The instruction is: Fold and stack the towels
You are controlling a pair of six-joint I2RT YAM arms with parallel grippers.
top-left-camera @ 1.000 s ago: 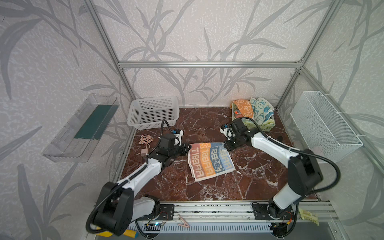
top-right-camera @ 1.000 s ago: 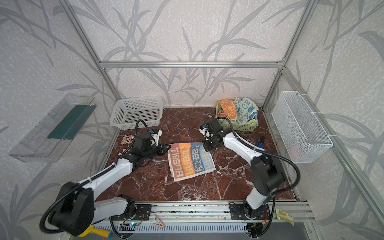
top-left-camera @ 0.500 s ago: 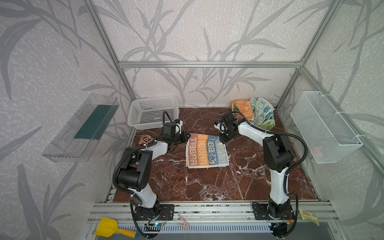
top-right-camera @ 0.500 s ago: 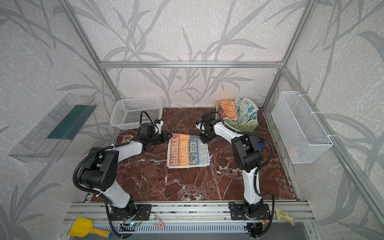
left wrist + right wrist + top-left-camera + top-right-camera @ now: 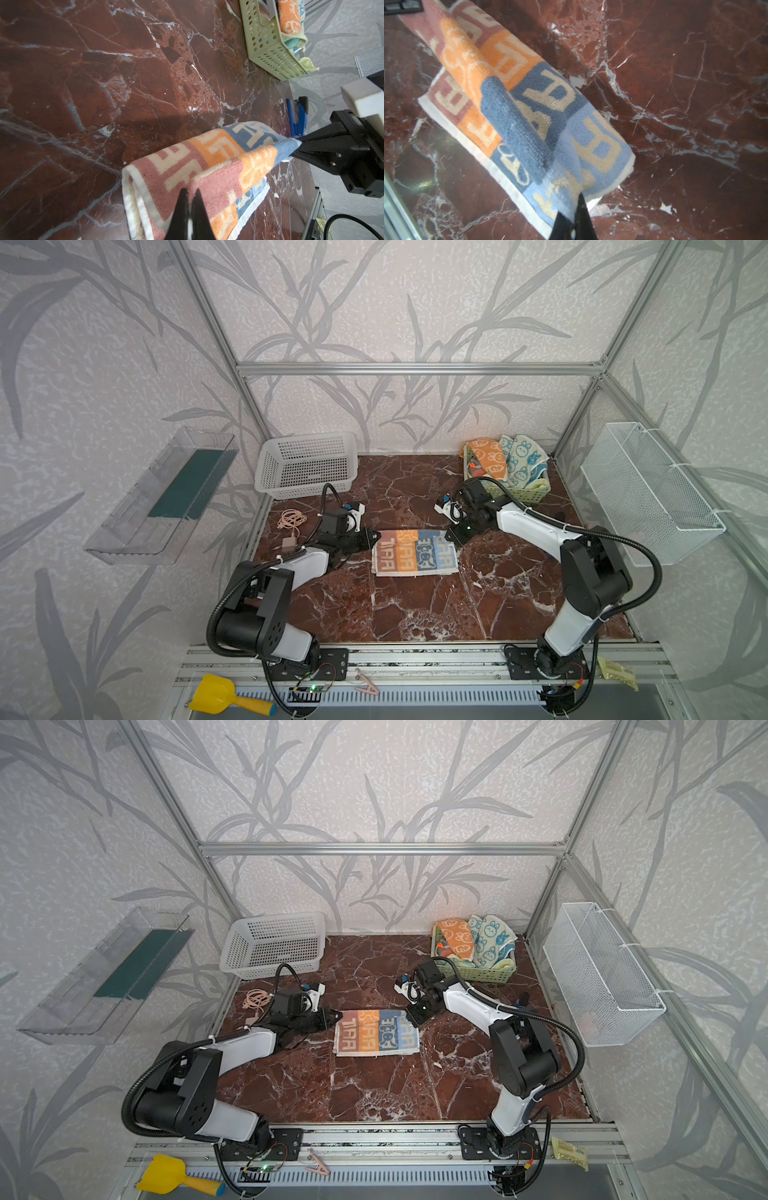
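Note:
The robot's right gripper will release the corner of the upper layer on the towel's blue corner (image 5: pixel 454 572) (image 5: pixel 552 235) nearest the front rail.
The orange and blue lettered towel (image 5: pixel 415 553) (image 5: pixel 376 1033) lies doubled over mid-table. My left gripper (image 5: pixel 376 536) (image 5: pixel 338 1016) is shut on its pink far-left corner, seen up close in the left wrist view, where the gripper (image 5: pixel 190 191) pinches the raised upper layer of the towel (image 5: pixel 207 162). My right gripper (image 5: pixel 449 537) (image 5: pixel 411 1020) (image 5: pixel 299 147) is shut on the blue far-right corner, and in the right wrist view the gripper (image 5: pixel 578 199) lifts a fold of the towel (image 5: pixel 529 104). An orange bunny towel (image 5: pixel 484 456) and a white towel with blue bunnies (image 5: pixel 523 458) sit in the green basket (image 5: pixel 519 493).
A white perforated basket (image 5: pixel 307 466) stands at the back left, with a coiled cable (image 5: pixel 291 520) beside it. A wire basket (image 5: pixel 648 493) hangs on the right wall. A blue clip (image 5: pixel 299 118) lies near the right edge. A yellow scoop (image 5: pixel 224 697) lies beyond the front rail.
The towel was held up by its far edge before. Both grippers have come nearer with its far edge, and it now shows as a narrower, doubled strip squared to the table.

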